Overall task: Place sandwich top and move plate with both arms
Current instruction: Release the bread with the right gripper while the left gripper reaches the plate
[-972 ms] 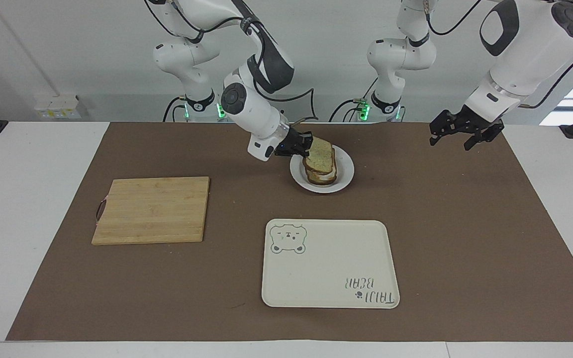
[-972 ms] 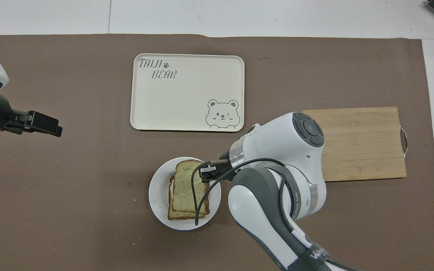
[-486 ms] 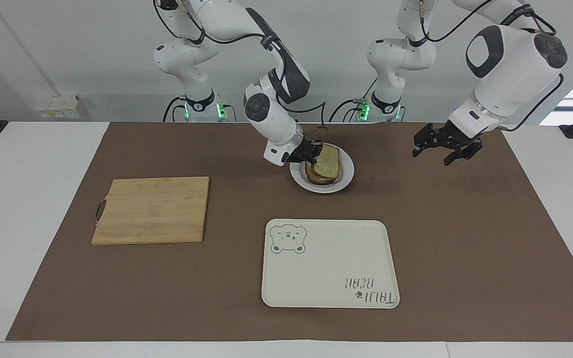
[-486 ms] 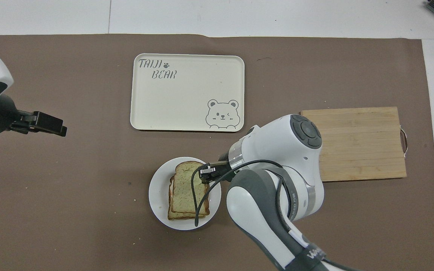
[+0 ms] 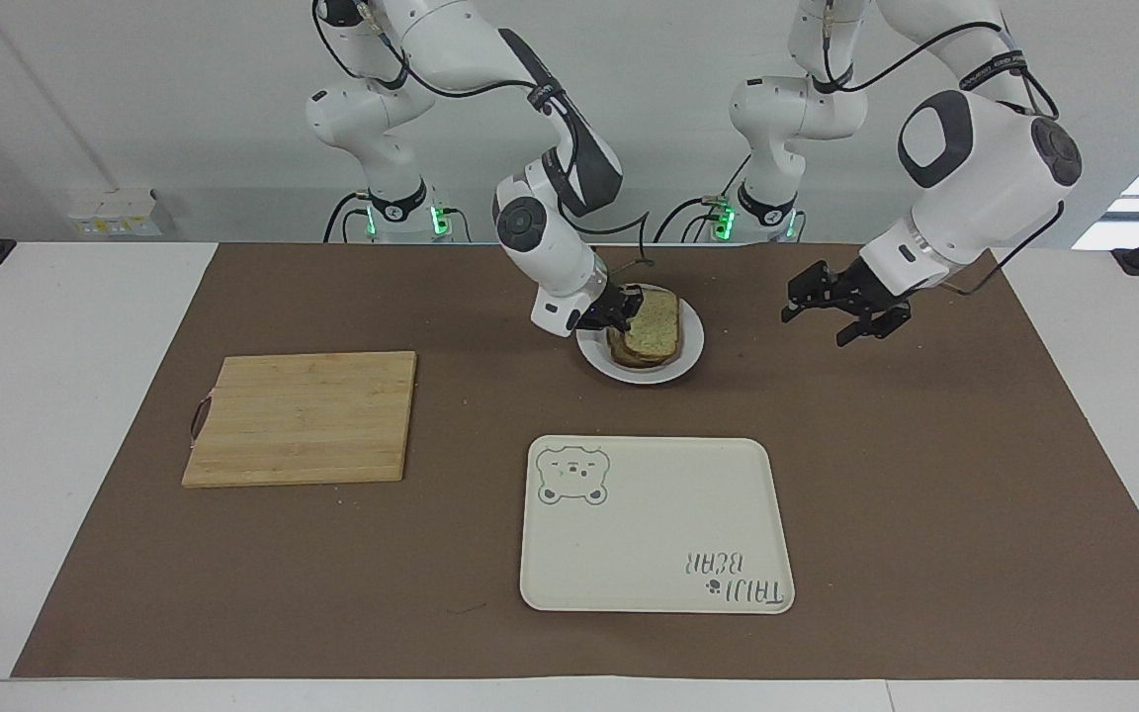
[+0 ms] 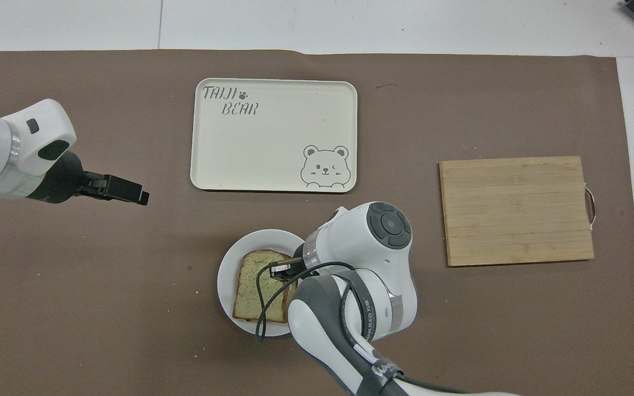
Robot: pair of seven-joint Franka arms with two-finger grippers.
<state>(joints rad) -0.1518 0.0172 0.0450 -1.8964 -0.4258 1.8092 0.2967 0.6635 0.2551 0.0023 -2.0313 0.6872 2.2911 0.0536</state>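
Observation:
I will grab the small white plate with my left gripper by the plate's rim (image 6: pixel 219 283) on the side away from the cutting board.
The small white plate (image 5: pixel 693 348) sits on the brown mat near the robots; it also shows in the overhead view (image 6: pixel 228 297). The sandwich top (image 5: pixel 657 324), a pale speckled slice, lies flat on another slice on the plate, as the overhead view (image 6: pixel 253 286) also shows. My right gripper (image 5: pixel 629 309) is low at the plate's edge, shut on the edge of the top slice; its wrist covers part of the plate from above (image 6: pixel 281 269). My left gripper (image 5: pixel 815 326) is open and empty in the air, over the mat beside the plate toward the left arm's end (image 6: pixel 142 197).
A cream rectangular tray with a bear drawing (image 5: pixel 649 534) lies farther from the robots than the plate (image 6: pixel 273 137). A wooden cutting board (image 5: pixel 303 415) lies toward the right arm's end (image 6: pixel 515 209).
My right gripper lowered the tilted top slice until it lay flat on the stack and pulled in closer to the plate. My left gripper came down and toward the plate.

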